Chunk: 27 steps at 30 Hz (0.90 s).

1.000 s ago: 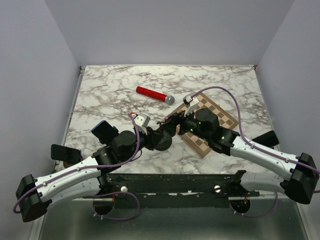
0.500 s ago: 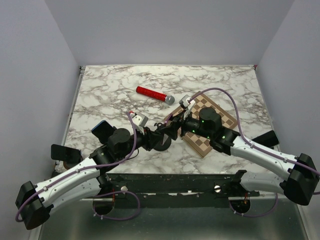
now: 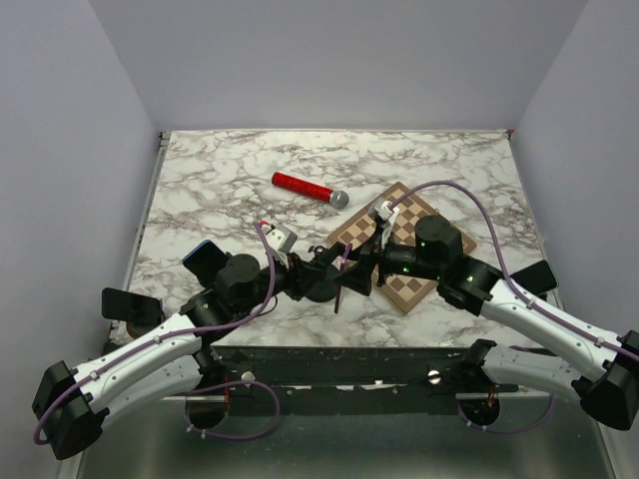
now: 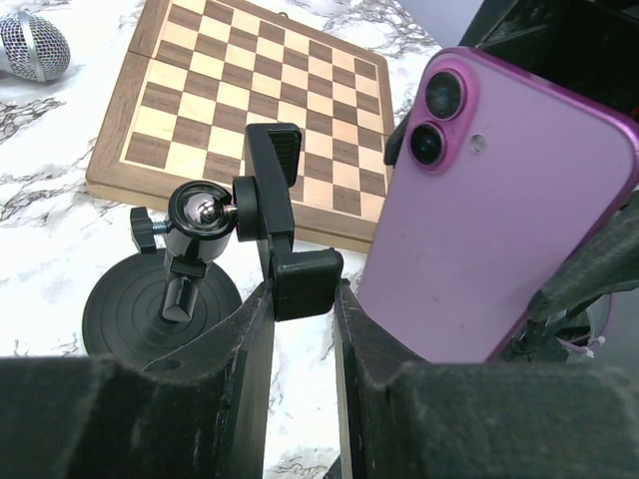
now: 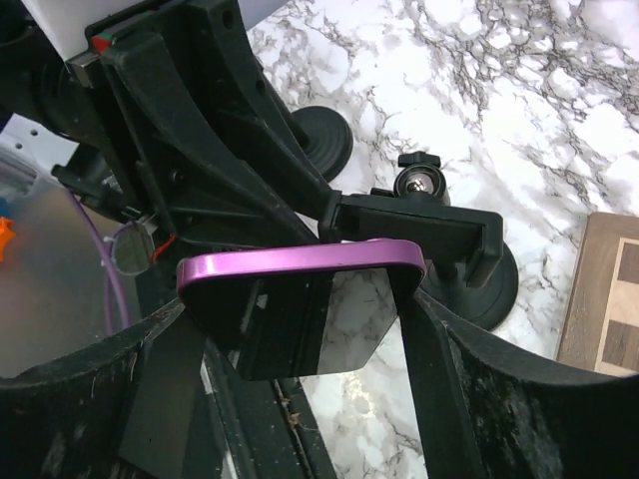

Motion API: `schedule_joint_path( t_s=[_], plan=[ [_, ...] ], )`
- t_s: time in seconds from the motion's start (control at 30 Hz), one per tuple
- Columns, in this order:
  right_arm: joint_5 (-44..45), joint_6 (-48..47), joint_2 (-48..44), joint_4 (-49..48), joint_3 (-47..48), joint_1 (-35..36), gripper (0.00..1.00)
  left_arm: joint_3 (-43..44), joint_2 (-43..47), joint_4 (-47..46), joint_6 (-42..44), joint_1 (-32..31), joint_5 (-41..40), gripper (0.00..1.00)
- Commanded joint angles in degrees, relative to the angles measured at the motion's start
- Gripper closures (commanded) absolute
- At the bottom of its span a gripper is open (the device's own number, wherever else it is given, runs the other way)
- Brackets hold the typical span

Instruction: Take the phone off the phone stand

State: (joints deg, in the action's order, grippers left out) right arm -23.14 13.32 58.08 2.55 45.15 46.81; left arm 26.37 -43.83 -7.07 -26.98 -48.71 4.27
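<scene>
My right gripper will put the purple phone down on the marble (image 3: 422,165) between the chessboard and the back wall.
The purple phone (image 4: 499,220) hangs upright just right of the black phone stand (image 4: 200,215), apart from its clamp (image 4: 285,200). My right gripper (image 5: 300,344) is shut on the phone (image 5: 300,267) across its width, one finger on each side edge. The stand's empty clamp (image 5: 419,228) sits right behind the phone. My left gripper (image 4: 303,299) is shut on the lower end of the clamp, and the stand's round base (image 4: 140,309) rests on the marble. From above, both grippers meet near the table's front middle, left (image 3: 305,276) and right (image 3: 367,261).
A wooden chessboard (image 3: 419,291) lies under and behind the right arm, its near edge close to the stand (image 4: 250,130). A red microphone with a grey head (image 3: 305,186) lies farther back on the marble table (image 3: 220,170).
My right gripper has drawn back to the right with the phone, out of the stand's clamp. The left gripper has stayed on the stand.
</scene>
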Motion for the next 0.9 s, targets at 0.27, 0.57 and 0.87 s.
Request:
schedule_joint_path(
  t_s=[0.27,0.57,0.87],
  plan=[
    [38.6,7.0,-1.3,17.3,9.6,-0.1,0.99,3.1,0.8,12.6,0.4,0.4,0.2,0.55],
    [47.0,8.7,1.7,21.0,10.9,-0.1,0.99,11.1,3.8,20.8,3.2,0.4,1.8,0.11],
    [57.5,11.0,9.1,28.4,15.4,-0.3,0.99,33.2,-2.2,33.6,11.2,0.4,-6.1,0.07]
  ],
)
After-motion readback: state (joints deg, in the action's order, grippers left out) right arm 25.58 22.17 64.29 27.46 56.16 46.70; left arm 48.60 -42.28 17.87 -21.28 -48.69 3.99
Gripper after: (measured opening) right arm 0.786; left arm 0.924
